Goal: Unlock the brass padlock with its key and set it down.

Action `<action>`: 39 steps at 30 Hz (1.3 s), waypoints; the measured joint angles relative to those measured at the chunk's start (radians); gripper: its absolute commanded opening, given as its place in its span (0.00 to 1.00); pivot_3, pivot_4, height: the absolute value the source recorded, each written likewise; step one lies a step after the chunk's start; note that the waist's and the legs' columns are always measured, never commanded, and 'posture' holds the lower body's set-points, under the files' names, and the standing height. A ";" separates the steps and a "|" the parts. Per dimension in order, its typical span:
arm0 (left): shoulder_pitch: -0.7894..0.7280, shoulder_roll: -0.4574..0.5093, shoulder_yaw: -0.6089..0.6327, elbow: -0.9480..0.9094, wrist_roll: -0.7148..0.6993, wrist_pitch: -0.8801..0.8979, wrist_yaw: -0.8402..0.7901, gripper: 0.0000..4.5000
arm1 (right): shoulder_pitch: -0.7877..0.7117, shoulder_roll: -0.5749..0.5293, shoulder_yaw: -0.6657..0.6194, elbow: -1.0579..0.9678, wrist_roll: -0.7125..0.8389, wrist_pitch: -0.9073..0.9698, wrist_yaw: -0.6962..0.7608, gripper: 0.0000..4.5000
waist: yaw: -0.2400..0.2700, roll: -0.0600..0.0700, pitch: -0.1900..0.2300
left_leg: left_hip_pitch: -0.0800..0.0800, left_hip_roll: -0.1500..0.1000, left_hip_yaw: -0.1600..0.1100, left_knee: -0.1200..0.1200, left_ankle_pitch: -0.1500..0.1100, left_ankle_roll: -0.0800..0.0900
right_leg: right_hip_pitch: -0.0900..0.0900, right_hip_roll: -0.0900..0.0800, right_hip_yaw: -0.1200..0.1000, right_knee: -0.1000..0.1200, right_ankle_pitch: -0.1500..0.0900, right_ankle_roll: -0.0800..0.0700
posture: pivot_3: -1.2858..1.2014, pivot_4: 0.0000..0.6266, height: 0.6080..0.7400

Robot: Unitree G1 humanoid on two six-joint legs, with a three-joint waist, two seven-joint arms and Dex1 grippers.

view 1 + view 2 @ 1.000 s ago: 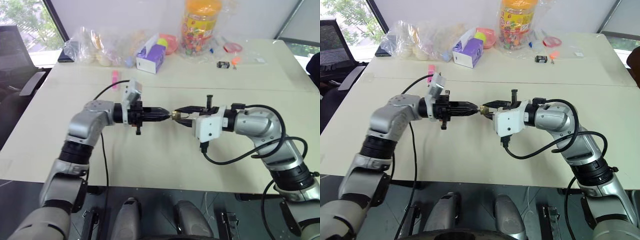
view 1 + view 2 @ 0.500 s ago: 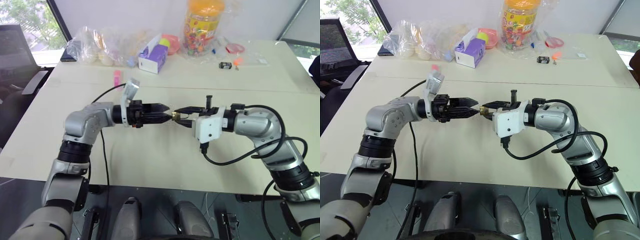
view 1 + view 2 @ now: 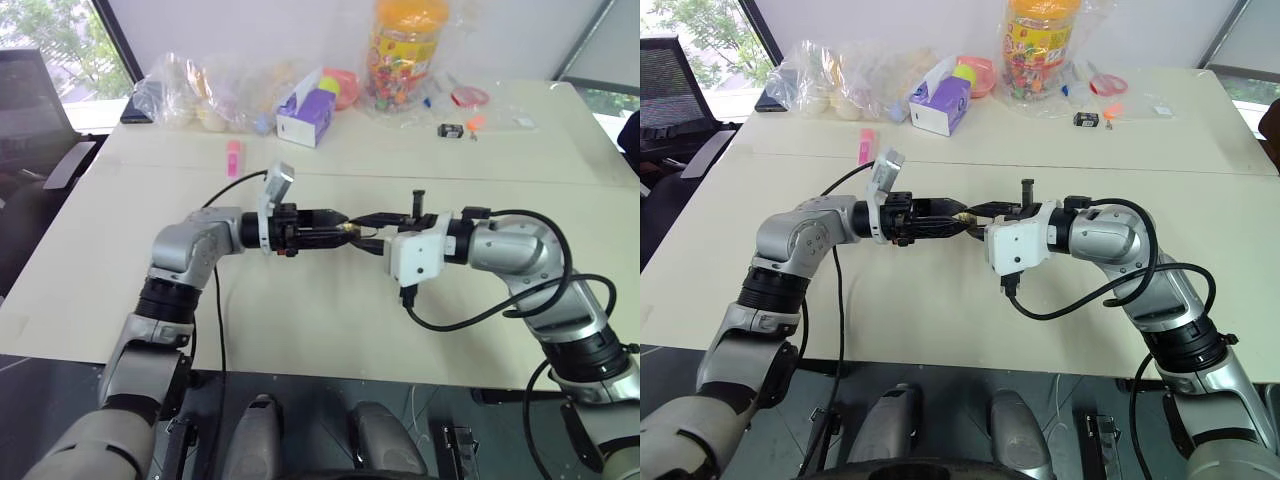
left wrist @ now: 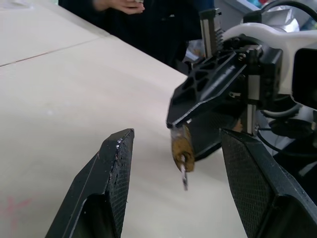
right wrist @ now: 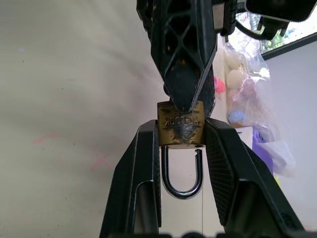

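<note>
The padlock's shackle sits between the fingers of my right gripper, so my left gripper needs to take the brass body (image 5: 171, 134), which will free my right gripper to push the shackle open.
My right gripper (image 3: 355, 230) is shut on the brass padlock (image 5: 181, 130), held in the air above the table (image 3: 320, 320). Its two fingers pinch the brass body, and the silvery shackle (image 5: 182, 191) points back toward the right wrist. The key (image 4: 184, 176) sticks out of the padlock's (image 4: 181, 148) far end, toward my left gripper (image 3: 342, 228). That gripper is open and level. Its fingers (image 4: 116, 163) stand on either side of the key and do not touch it. The two grippers meet tip to tip at mid-table.
Clutter lines the table's far edge: plastic bags (image 3: 195, 95), a purple tissue box (image 3: 303, 117), a candy jar (image 3: 403, 50), a small black-and-silver object (image 3: 448, 129) and an orange bit (image 3: 472, 122). A pink item (image 3: 233, 157) lies nearer. A person (image 4: 148, 20) stands beyond the table.
My left gripper has opened and slid right, so its fingers now straddle the key. The right gripper and the padlock have stayed in place.
</note>
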 measured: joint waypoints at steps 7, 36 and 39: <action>0.000 -0.021 -0.001 -0.001 0.001 0.000 0.007 0.14 | 0.000 -0.001 0.000 -0.007 -0.001 0.011 0.000 0.16 | 0.000 0.000 0.000 | 0.000 0.000 0.000 0.000 0.000 0.000 | 0.000 0.000 0.000 0.000 0.000 0.000 | 0.52 0.24 1.00; 0.019 0.029 -0.030 -0.026 0.054 -0.074 -0.036 0.00 | -0.016 0.071 -0.224 -0.152 0.447 0.758 -0.020 0.87 | -0.003 0.000 0.000 | 0.000 0.000 0.000 0.000 0.000 0.000 | 0.000 0.000 0.000 0.000 0.000 0.000 | 0.52 0.24 1.00; 0.019 0.031 -0.039 -0.025 0.066 -0.099 -0.052 0.00 | -0.073 0.092 -0.341 -0.175 0.657 1.024 -0.063 0.57 | 0.002 0.000 0.000 | 0.000 0.000 0.000 -0.001 0.000 0.000 | 0.000 0.000 0.000 -0.001 0.000 0.000 | 0.52 0.24 1.00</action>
